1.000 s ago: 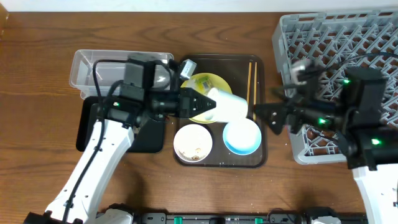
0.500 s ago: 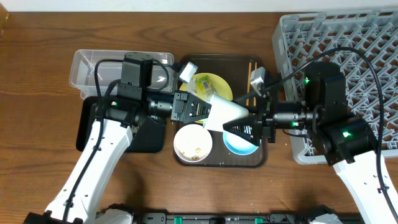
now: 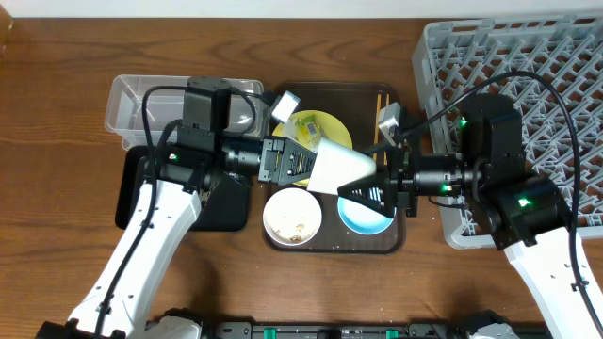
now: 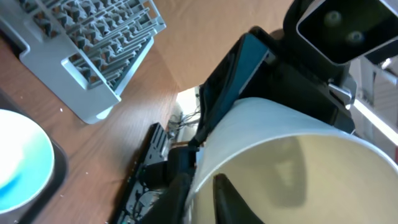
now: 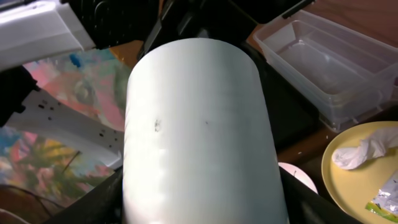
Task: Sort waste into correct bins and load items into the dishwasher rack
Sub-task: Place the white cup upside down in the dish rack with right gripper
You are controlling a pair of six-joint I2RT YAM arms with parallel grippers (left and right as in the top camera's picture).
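Next, my right gripper goes to the grey dishwasher rack's front corner [image 3: 476, 191], nearest the brown serving tray. It will let go of the white cup, now sideways above the serving tray, there.
The white cup [image 3: 341, 168] lies sideways in the air above the brown serving tray [image 3: 330, 247]. My left gripper [image 3: 306, 168] is shut on its rim, one finger inside and one outside, as the left wrist view [image 4: 202, 180] shows. My right gripper [image 3: 366, 191] is around the cup's closed end, with a finger against each side of the cup [image 5: 199, 137]. On the tray sit the yellow plate [image 3: 332, 127] with the wrapper [image 3: 311, 129] and paper scrap [image 5: 367, 149], the white bowl [image 3: 292, 217] with food bits, the blue bowl [image 3: 363, 218] and the chopsticks [image 3: 380, 108].
The grey dishwasher rack [image 3: 528, 66] stands at the right. The clear tub [image 3: 151, 99] is at the back left, with the black tray [image 3: 226, 202] in front of it, partly under my left arm.
My right gripper has swung left from the rack and come around the cup's closed end. My left gripper has tilted the cup toward it. In the last half second little moved.
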